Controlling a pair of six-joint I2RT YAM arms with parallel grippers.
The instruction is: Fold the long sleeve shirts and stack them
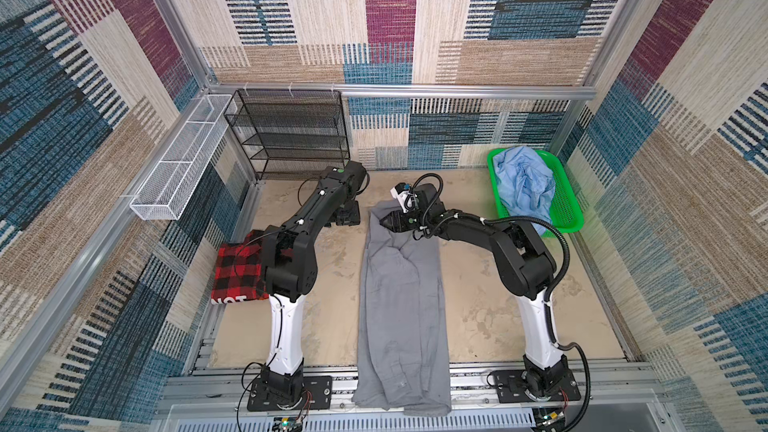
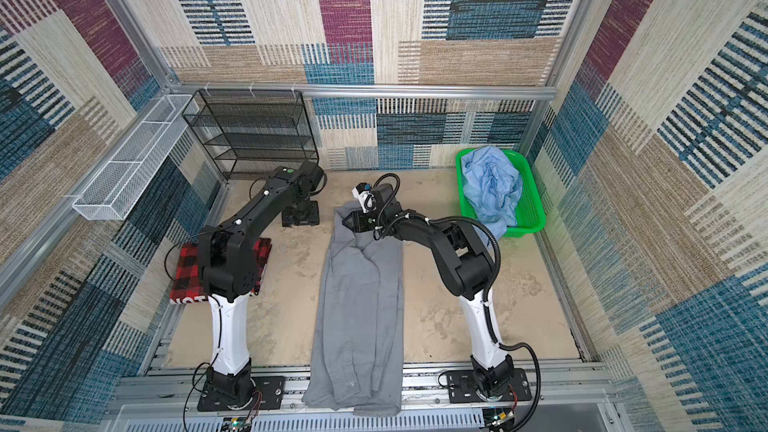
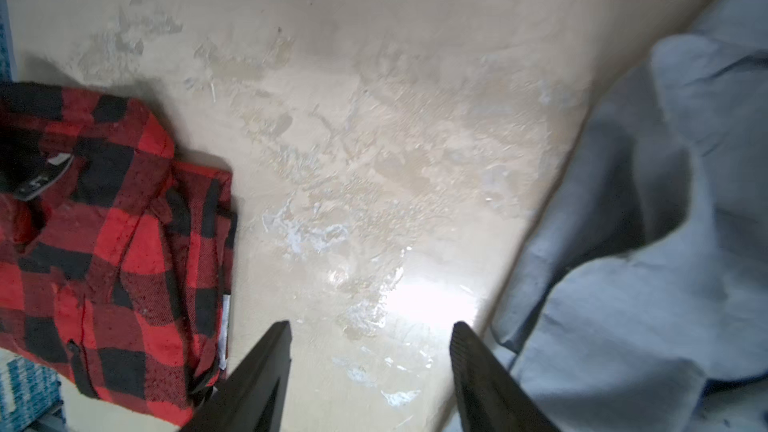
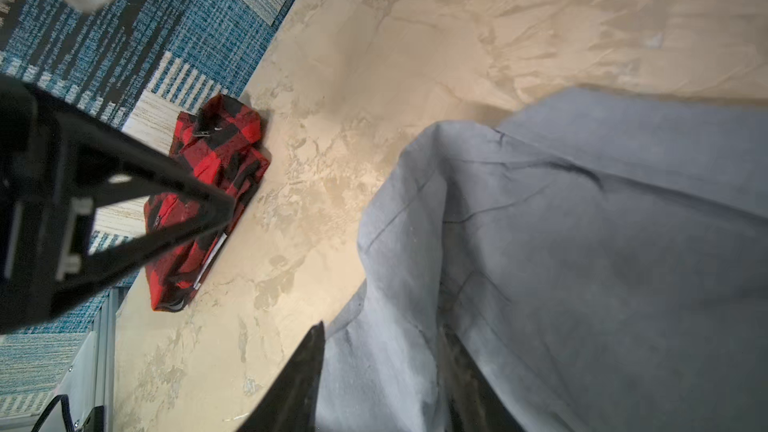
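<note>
The robot's right gripper straddles a raised fold short of the grey shirt's far corner (image 4: 444, 132), so it should close on that fold next and pull it outward.
The grey shirt (image 1: 399, 305) (image 2: 361, 305) lies as a long narrow strip down the middle of the table, its near end hanging over the front rail. My right gripper (image 1: 384, 220) (image 4: 384, 330) sits low at the shirt's far end, open, with grey cloth (image 4: 582, 243) lying between its fingers. My left gripper (image 1: 347, 216) (image 3: 370, 326) is open over bare table just left of that far end, holding nothing. The red-and-black plaid shirt (image 1: 239, 272) (image 3: 104, 243) (image 4: 208, 209) lies folded at the left edge. The light blue shirt (image 1: 525, 189) (image 2: 492, 184) is crumpled in the green basket (image 1: 567, 201).
A black mesh shelf rack (image 1: 291, 135) stands at the back left, and a white wire basket (image 1: 183, 160) hangs on the left wall. The green basket sits at the back right corner. Bare beige table (image 1: 478, 284) shows on both sides of the grey shirt.
</note>
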